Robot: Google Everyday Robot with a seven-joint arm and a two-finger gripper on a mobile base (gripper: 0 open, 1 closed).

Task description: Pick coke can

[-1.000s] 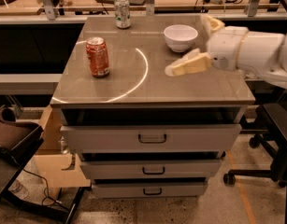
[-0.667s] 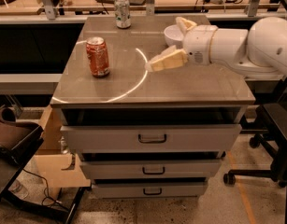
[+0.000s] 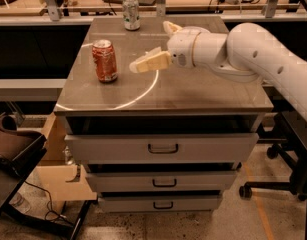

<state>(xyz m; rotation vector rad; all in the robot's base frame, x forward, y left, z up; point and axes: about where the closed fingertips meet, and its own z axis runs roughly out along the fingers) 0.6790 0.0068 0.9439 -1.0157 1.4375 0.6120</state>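
Next, I move my gripper to the red coke can and close it around the middle of its body point(image 3: 105, 62), below the can's silver top.
The coke can point(image 3: 104, 60) is red with white lettering and a silver top, and stands upright on the left part of the cabinet top point(image 3: 193, 91). My gripper point(image 3: 158, 45) is open and empty above the middle of the top, to the right of the can and a short way from it. Its near tan finger point(image 3: 148, 62) points left at the can; the far finger point(image 3: 170, 28) sits behind. The white arm reaches in from the right.
A green-and-white can point(image 3: 131, 13) stands at the back edge of the top. The cabinet has three drawers point(image 3: 163, 148) below. A cardboard box point(image 3: 55, 159) sits at the lower left, a chair base point(image 3: 273, 184) at the right, and a cluttered bench behind.
My arm has swung left across the cabinet top, bringing the gripper closer to the coke can. It now covers the white bowl that showed at the back right. The cans have not moved.
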